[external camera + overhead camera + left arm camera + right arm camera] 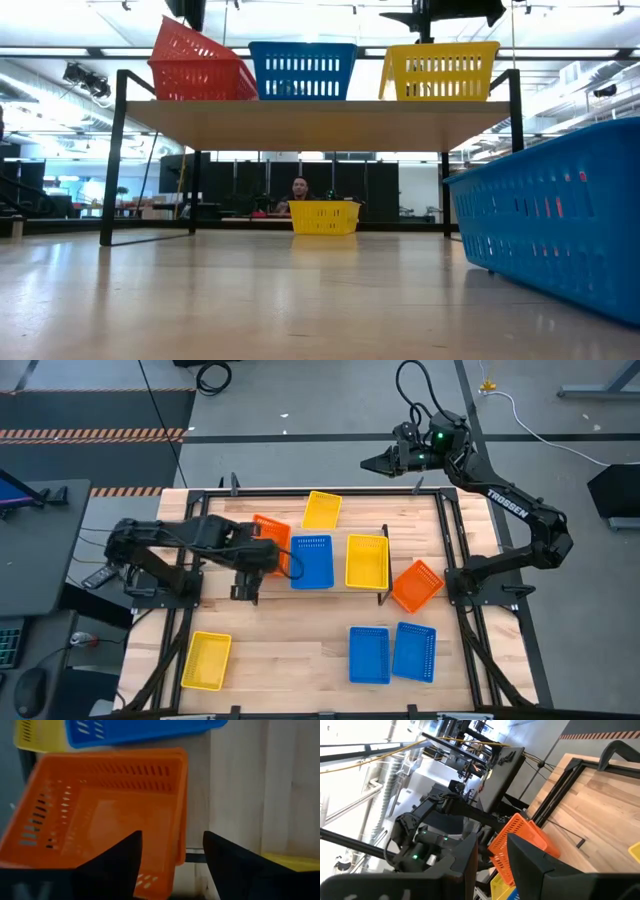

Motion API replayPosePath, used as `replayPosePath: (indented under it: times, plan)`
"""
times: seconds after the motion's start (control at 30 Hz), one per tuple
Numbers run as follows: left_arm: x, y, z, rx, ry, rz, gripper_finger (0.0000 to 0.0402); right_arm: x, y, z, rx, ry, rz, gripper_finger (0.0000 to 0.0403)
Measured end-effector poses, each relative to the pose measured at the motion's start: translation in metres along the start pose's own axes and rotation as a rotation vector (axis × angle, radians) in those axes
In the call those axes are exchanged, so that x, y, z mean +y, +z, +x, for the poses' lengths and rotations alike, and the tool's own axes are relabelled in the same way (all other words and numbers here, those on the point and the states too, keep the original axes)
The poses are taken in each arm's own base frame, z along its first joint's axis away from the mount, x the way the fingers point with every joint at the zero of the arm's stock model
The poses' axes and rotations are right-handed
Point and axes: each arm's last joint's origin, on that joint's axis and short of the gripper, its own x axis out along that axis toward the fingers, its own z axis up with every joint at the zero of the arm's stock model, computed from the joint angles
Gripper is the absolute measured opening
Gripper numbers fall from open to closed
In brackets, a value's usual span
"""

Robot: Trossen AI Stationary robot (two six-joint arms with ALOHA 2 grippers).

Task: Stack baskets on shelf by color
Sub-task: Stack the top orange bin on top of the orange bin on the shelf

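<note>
My left gripper will grip its near side (177,827) and turn the upper orange basket square until it nests, as that basket is tilted and crooked on the lower orange basket.
The shelf (340,582) (320,112) carries a blue basket (311,560) in the middle and a yellow basket (367,560) on the right. On its left end an orange basket (272,536) (100,815) lies tilted on another orange one (205,80). My left gripper (270,560) (172,837) hangs open just above the tilted basket's near corner, pointing steeply down, with one finger over the inside and one outside its wall. My right gripper (368,462) (492,845) is raised beyond the table's far edge, pointing level, with a narrow gap between its fingers and nothing in it.
On the tabletop lie a yellow basket (322,509) behind the shelf, an orange one (417,584) off its right end, two blue ones (369,654) (413,650) at the near right and a yellow one (206,660) at the near left. A person sits beyond the table (300,188).
</note>
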Motion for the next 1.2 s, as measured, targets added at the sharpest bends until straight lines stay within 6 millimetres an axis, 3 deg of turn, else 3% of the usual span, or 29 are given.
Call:
replayPosePath:
  times: [0.17, 0.3, 0.57, 0.77, 1.07, 1.2]
  plan:
    - [0.006, 0.010, 0.017, 0.059, -0.020, -0.012, 0.0211, 0.000, 0.000, 0.000, 0.000, 0.000, -0.001, 0.0113]
    - [0.010, 0.012, 0.021, 0.073, -0.010, -0.005, 0.0177, 0.000, 0.000, 0.000, 0.005, 0.004, -0.007, 0.0113]
    - [0.008, 0.012, 0.020, 0.071, -0.063, -0.021, 0.0021, 0.000, -0.001, 0.000, 0.019, 0.012, -0.021, 0.0113]
    - [0.001, 0.012, 0.017, 0.061, -0.058, -0.043, 0.0018, 0.000, -0.001, 0.000, 0.021, 0.010, -0.023, 0.0113]
    - [0.002, 0.016, -0.013, -0.065, 0.016, -0.095, 0.0013, 0.000, -0.001, 0.000, 0.021, 0.010, -0.023, 0.0113]
    - [0.003, 0.017, -0.017, -0.083, 0.027, -0.106, 0.0012, 0.000, -0.001, 0.000, 0.021, 0.010, -0.022, 0.0113]
